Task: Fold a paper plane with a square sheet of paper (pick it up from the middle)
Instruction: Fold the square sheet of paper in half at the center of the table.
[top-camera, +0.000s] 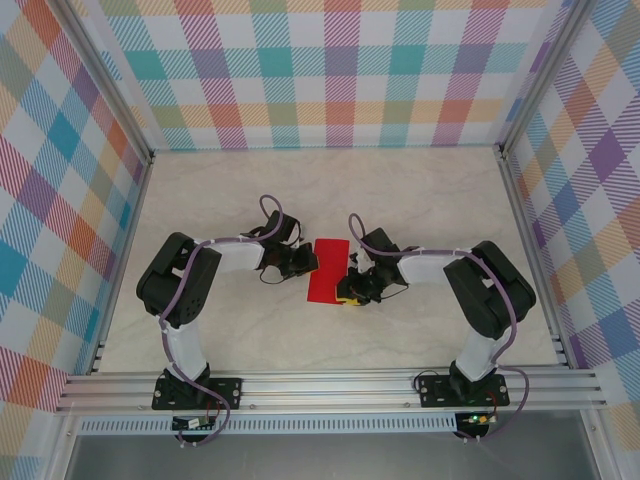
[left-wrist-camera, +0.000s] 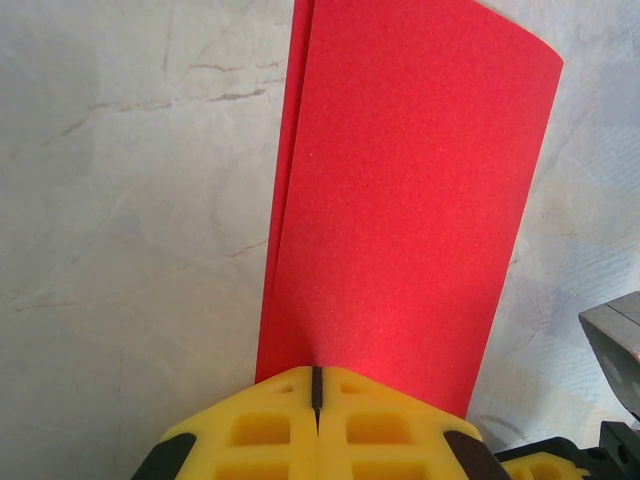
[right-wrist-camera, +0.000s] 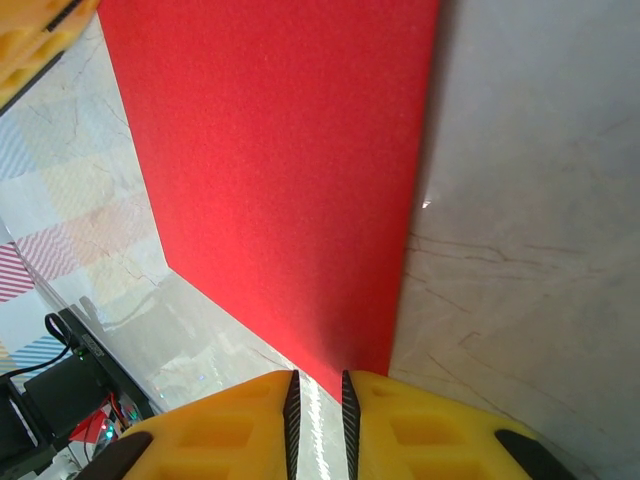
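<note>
My left gripper needs to open and take the upper layer's edge (left-wrist-camera: 284, 235) while my right gripper pushes the crease, because it is now pinning both layers of the sheet.
The square sheet of paper (top-camera: 328, 268) is bright red and folded in half into a narrow rectangle, lying on the table between the two arms. In the left wrist view its two layers (left-wrist-camera: 400, 200) stretch ahead of my left gripper (left-wrist-camera: 316, 372), which is shut with its tips on top of the paper by its left side. My left gripper (top-camera: 305, 262) is at the sheet's left side in the top view. My right gripper (top-camera: 350, 290) is at the lower right corner. Its jaws (right-wrist-camera: 318, 378) stand a narrow gap apart with table showing between them, and the paper's corner (right-wrist-camera: 290, 180) ends at the right fingertip. A paper plane is out of view.
The pale marbled table (top-camera: 230, 190) spreads around both arms, walled by checked panels (top-camera: 330, 70) with metal posts. An aluminium rail (top-camera: 330, 390) runs along the near edge. Part of the right gripper's body (left-wrist-camera: 615, 345) shows at the left wrist view's lower right.
</note>
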